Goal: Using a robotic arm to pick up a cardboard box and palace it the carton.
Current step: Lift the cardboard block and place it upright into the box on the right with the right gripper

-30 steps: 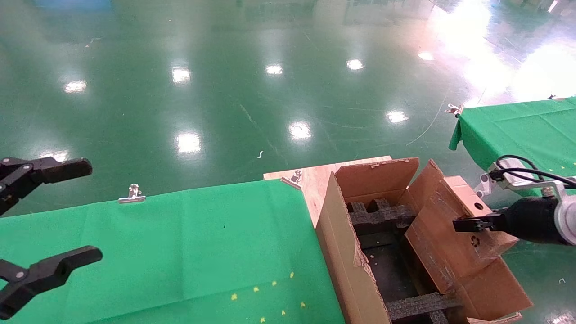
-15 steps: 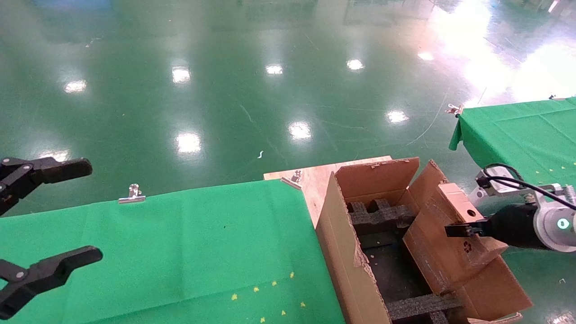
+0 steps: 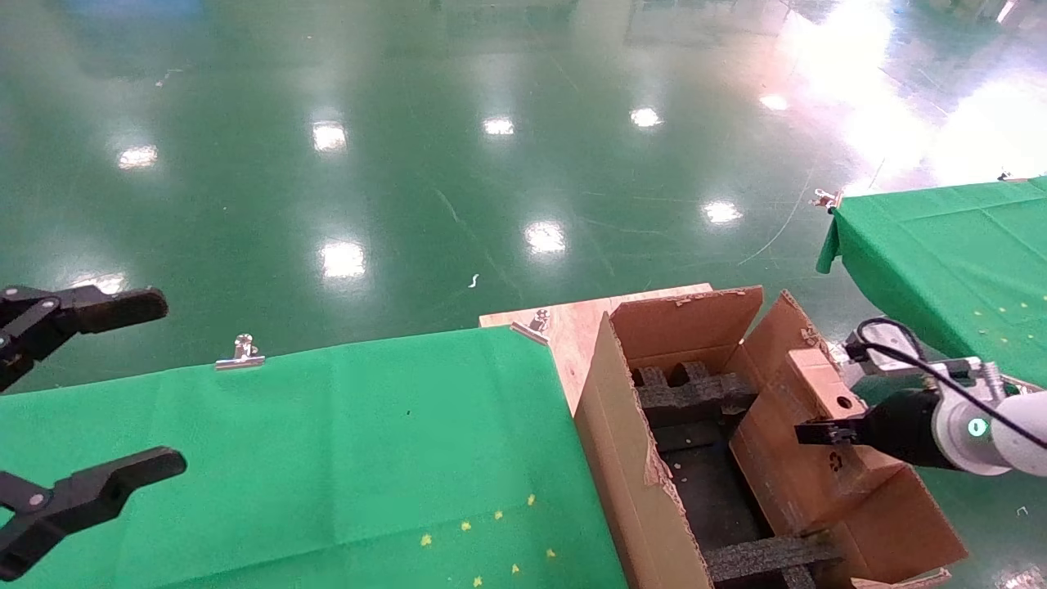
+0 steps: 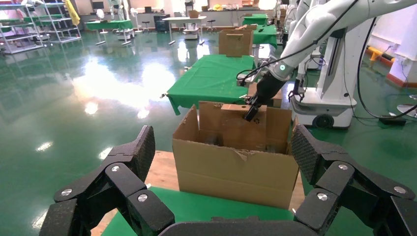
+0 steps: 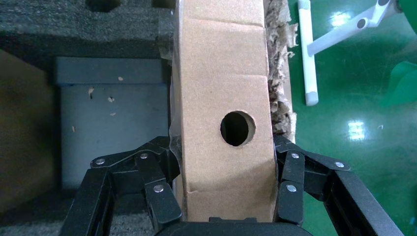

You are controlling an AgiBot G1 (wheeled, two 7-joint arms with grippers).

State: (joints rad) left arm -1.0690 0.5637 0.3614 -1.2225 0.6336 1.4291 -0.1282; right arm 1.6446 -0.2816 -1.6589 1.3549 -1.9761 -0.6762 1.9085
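The robot's right gripper should put the cardboard box down between the carton's black foam inserts, along the arm-side [image 3: 761, 471].
The robotic arm [image 3: 994, 429], white with a green ring light, reaches in from the right. My right gripper [image 3: 822, 431] is shut on the cardboard box [image 3: 785, 466], a small brown box with a round hole in its narrow face. The box stands tilted inside the carton's right side. The carton [image 3: 630, 458] has ragged flaps and black foam inserts [image 3: 691, 393]. In the right wrist view the fingers [image 5: 157, 191] clamp both sides of the box [image 5: 226, 73]. My left gripper [image 3: 155, 384] is open and empty at the far left, facing the carton [image 4: 236, 172].
A green-clothed table [image 3: 327, 458] lies left of the carton, with metal clips [image 3: 241, 353] on its far edge. A wooden board [image 3: 572, 319] shows behind the carton. A second green table [image 3: 941, 237] stands at the right. Glossy green floor surrounds everything.
My right gripper has moved left and down with the cardboard box, bringing it deeper into the carton. The left gripper has not moved.
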